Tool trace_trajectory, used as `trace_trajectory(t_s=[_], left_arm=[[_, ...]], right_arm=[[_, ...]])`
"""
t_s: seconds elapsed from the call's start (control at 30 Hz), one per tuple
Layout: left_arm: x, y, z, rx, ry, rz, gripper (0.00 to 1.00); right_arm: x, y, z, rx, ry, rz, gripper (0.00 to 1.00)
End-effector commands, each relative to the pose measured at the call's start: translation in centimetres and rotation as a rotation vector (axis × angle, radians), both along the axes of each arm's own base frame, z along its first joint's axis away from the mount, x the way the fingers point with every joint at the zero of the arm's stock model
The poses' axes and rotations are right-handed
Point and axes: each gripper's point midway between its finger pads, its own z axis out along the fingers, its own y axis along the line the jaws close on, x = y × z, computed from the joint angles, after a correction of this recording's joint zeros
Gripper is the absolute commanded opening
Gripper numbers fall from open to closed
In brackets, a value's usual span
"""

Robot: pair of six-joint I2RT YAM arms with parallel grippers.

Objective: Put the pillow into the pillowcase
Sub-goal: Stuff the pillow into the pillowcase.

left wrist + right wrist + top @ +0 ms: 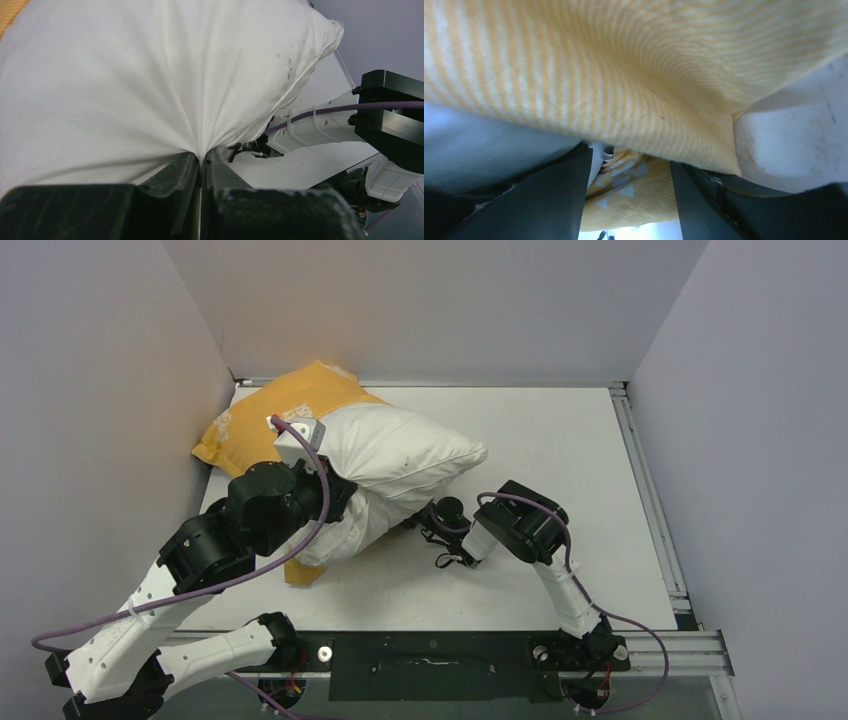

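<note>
Next, I release the white pillow from my left gripper on the middle of the white table (440,494), near my right gripper.
The plump white pillow (395,452) lies left of the table's middle, its far end inside the orange pillowcase (290,405) bunched at the back left. A small orange corner (300,573) pokes out under the pillow's near side. My left gripper (204,159) is shut on a pinch of the pillow (150,75), and creases fan out from the jaws. My right gripper (631,172) sits low at the pillow's right underside. Its fingers (559,195) stand apart, with striped orange pillowcase (624,65) draped over them and loose folds between them.
Grey walls close in the white table (560,470) on the left, back and right. A metal rail (640,470) runs along its right edge. My right arm (320,127) crosses close to the pillow's corner in the left wrist view.
</note>
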Motion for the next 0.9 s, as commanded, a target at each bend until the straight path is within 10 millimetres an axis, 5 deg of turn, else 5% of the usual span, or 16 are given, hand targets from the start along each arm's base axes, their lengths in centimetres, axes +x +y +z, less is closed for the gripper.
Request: trace_trajectory(t_s=[0.0,0.07,0.17,0.3,0.6,0.87], left_arm=[[0.7,0.4,5.1,-0.134,-0.126,0.040,0.00],[0.8,0.3,5.0,-0.130,-0.123,0.039,0.00],[0.8,0.3,4.9,-0.127,-0.121,0.039,0.00],[0.8,0.4,4.7,-0.118,-0.119,0.043,0.00],[1.5,0.7,2.1,-0.058,-0.084,0.078,0.00],[2.9,0.8,-2.0,0.015,-0.018,0.149,0.00]], right_arm=[[1.9,1.3,-0.4,-0.022,0.017,-0.030,0.55],[2.4,1.4,-1.0,-0.045,0.034,-0.042,0.42],[3.0,1.1,-2.0,-0.075,0.043,-0.057,0.08],[2.5,0.1,-2.2,-0.116,-0.026,-0.046,0.05],[-3.5,-3.9,7.6,0.126,-0.370,0.080,0.05],[-8.9,-7.4,17.6,0.142,-0.625,0.146,0.05]])
